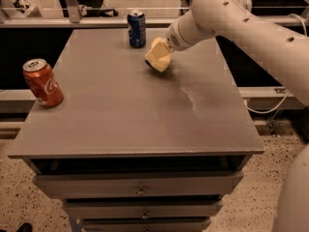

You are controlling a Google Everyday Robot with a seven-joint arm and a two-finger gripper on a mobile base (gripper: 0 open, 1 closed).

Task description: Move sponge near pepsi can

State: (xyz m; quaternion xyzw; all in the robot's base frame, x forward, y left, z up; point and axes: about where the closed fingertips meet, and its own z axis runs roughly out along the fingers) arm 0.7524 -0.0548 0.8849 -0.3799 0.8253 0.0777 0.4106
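Next, I release the pale yellow sponge on the grey table top, snug (pixel 155 45) against the dark blue pepsi can's base.
The pale yellow sponge (pixel 158 55) is held in my gripper (pixel 160 57), tilted, at or just above the grey table top (pixel 130 100) toward the far edge. The gripper is shut on the sponge; the white arm reaches in from the upper right. The dark blue pepsi can (pixel 136 29) stands upright near the table's far edge, just left of and behind the sponge, a short gap apart.
A red Coca-Cola can (pixel 43 82) stands upright near the table's left edge. The table has drawers (pixel 140 187) below its front edge. A railing and chair legs lie beyond the far edge. A cable hangs at the right.
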